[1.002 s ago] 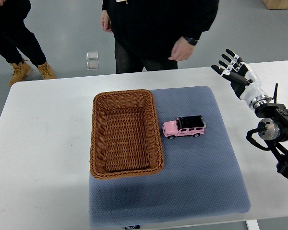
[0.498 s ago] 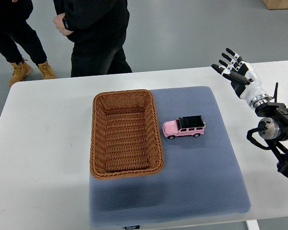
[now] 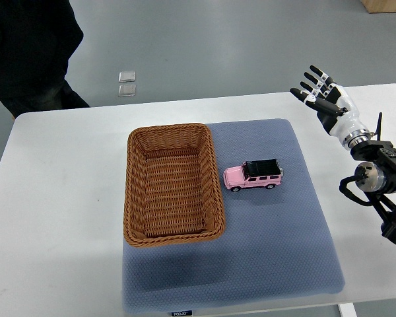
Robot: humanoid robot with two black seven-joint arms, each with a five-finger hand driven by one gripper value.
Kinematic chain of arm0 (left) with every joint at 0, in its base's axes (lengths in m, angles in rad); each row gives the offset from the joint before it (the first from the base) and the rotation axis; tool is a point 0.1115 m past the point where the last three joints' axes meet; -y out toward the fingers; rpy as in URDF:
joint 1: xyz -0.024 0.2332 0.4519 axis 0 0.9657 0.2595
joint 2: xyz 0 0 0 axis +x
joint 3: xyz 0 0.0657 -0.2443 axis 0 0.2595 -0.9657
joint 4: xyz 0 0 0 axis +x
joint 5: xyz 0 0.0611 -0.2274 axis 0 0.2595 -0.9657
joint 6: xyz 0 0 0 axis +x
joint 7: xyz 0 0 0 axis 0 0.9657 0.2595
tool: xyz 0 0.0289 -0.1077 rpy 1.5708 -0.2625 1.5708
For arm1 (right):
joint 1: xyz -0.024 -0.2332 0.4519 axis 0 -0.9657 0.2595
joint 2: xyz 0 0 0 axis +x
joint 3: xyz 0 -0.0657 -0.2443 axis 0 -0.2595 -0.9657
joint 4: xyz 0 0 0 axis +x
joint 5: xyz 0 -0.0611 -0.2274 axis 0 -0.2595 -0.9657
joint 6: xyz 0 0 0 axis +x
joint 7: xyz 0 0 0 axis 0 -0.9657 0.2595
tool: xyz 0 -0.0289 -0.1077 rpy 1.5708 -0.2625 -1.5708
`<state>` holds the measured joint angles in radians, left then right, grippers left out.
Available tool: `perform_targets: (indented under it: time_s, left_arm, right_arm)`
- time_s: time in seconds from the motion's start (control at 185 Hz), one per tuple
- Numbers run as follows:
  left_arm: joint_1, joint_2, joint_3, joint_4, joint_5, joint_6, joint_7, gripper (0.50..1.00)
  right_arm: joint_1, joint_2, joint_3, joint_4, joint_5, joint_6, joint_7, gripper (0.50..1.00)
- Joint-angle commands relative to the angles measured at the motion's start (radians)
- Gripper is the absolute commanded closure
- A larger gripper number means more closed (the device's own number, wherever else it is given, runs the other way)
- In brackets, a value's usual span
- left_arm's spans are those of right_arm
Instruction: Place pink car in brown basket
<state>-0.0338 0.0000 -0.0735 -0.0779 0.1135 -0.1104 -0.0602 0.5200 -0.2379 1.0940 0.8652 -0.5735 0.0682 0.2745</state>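
The pink car's rear end (image 3: pixel 273 173), the end farther from the brown basket, is the next place for my right gripper to go to and close on.
A pink toy car (image 3: pixel 253 176) with a black roof stands on the blue-grey mat (image 3: pixel 270 231), just right of the brown wicker basket (image 3: pixel 136 191). The basket holds nothing. My right hand (image 3: pixel 320 98) hovers over the table's far right corner, well away from the car, with its fingers spread and nothing in them. Its arm (image 3: pixel 376 181) runs down the right edge. The left arm does not show.
The mat lies on a white table (image 3: pixel 59 198). A person in dark clothes (image 3: pixel 30 53) stands beyond the table's far left corner. Two small square tiles (image 3: pixel 126 83) lie on the grey floor behind the table.
The person who stood behind the table's middle has walked off to the left. My right hand, the car and the basket have stayed put.
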Motion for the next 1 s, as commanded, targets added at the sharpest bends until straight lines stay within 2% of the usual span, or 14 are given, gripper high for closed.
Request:
perform_targets:
  time_s: [0.0,0.71,0.997]
  left_arm:
    - [0.000,0.000,0.000,0.001,0.000,0.000,0.000,0.500]
    - [0.000,0.000,0.000,0.000,0.000,0.000,0.000,0.500]
    - [0.000,0.000,0.000,0.001,0.000,0.000,0.000,0.500]
  right_arm:
    - [0.000,-0.001,0.000,0.000,0.000,0.001,0.000,0.574]
    - [0.008,-0.014,-0.017,0.006,-0.045,0.028,0.000,0.574]
    - [0.037,-0.078,-0.115,0.048,-0.219,0.036,0.015,0.574]
